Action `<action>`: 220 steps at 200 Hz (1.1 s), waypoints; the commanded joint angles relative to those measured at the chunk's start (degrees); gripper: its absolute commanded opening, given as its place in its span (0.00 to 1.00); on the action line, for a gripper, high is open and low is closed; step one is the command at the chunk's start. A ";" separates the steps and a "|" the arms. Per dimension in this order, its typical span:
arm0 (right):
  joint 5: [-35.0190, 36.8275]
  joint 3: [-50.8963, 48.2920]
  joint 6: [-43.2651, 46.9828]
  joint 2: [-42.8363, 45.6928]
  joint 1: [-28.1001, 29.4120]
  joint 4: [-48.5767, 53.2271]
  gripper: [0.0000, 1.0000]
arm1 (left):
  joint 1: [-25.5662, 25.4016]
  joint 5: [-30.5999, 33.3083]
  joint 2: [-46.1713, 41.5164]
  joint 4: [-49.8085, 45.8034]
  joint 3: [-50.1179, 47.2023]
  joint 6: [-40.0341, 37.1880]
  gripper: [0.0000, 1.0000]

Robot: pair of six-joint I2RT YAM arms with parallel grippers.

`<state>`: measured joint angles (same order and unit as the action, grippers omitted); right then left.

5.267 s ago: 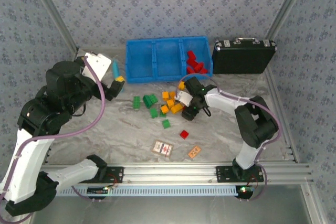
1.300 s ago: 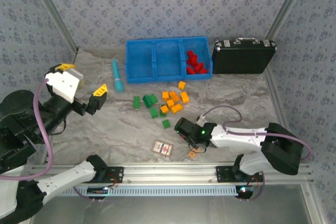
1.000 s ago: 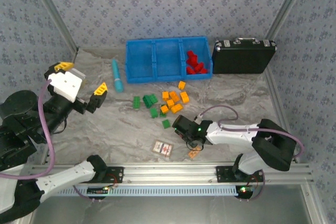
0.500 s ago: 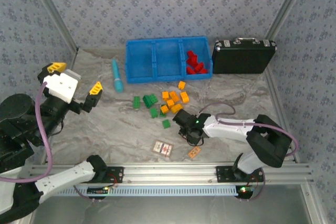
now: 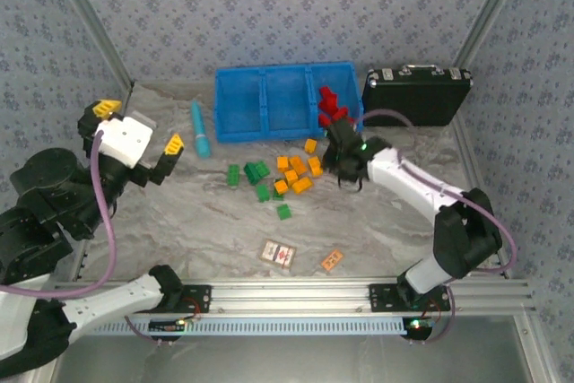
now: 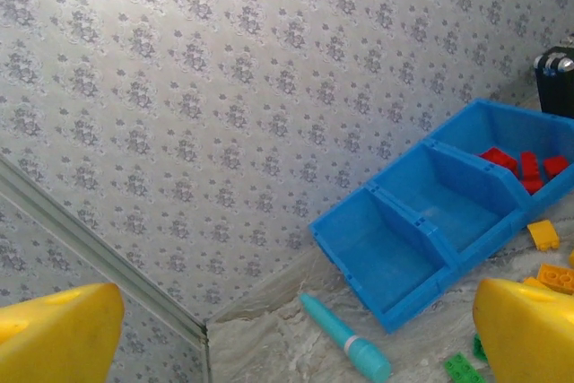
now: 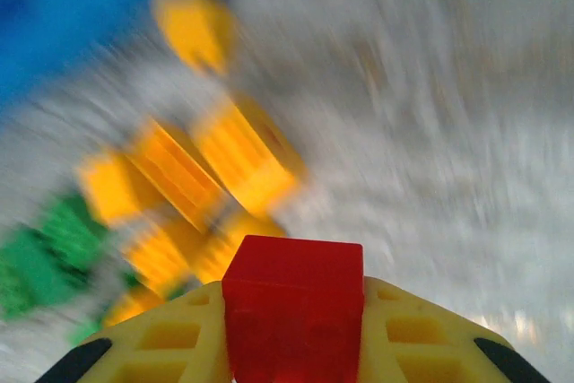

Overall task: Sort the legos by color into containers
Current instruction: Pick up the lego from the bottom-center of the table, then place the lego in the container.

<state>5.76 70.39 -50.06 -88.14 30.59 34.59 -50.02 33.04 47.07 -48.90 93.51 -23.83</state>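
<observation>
Next, I release the red brick with my right gripper among the red bricks in the tray compartment (image 5: 340, 103) nearest the black briefcase.
The blue three-compartment tray (image 5: 269, 137) stands at the back, and its right compartment holds several red bricks (image 5: 332, 107). Orange bricks (image 5: 296, 172) and green bricks (image 5: 256, 174) lie in a loose cluster in front of it. My right gripper (image 5: 337, 152) hovers beside the orange bricks, just short of the tray's right end. In the right wrist view it (image 7: 293, 334) is shut on a red brick (image 7: 293, 298) above blurred orange bricks (image 7: 215, 172). At the left my left gripper (image 5: 141, 126) is raised and open, and its view looks over the tray (image 6: 430, 248).
A black briefcase (image 5: 417, 96) stands right of the tray. A teal tube (image 5: 199, 129) lies left of it. Two printed cards (image 5: 279, 253) (image 5: 333, 260) lie near the front. One green brick (image 5: 283, 212) sits apart. Patterned walls close in three sides.
My right gripper has lifted the red brick from the front of the table and swung back toward the tray's right end. The left arm has shifted slightly and stays open.
</observation>
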 commanded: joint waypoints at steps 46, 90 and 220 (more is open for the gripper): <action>4.17 30.51 33.96 -19.08 -8.74 -3.93 0.20 | 1.61 0.01 6.77 0.22 1.71 -2.59 1.00; 4.50 46.17 36.63 -36.30 -11.04 -4.77 0.21 | 8.49 -7.20 11.50 -1.37 3.36 2.30 1.00; -7.04 55.78 32.97 -47.92 -16.24 -3.84 0.53 | 23.21 -33.99 22.07 -2.84 12.24 13.81 1.00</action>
<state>1.63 130.26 -17.02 -141.95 13.91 31.57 -27.09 4.34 68.75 -52.38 104.05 -11.90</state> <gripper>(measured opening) 0.500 0.998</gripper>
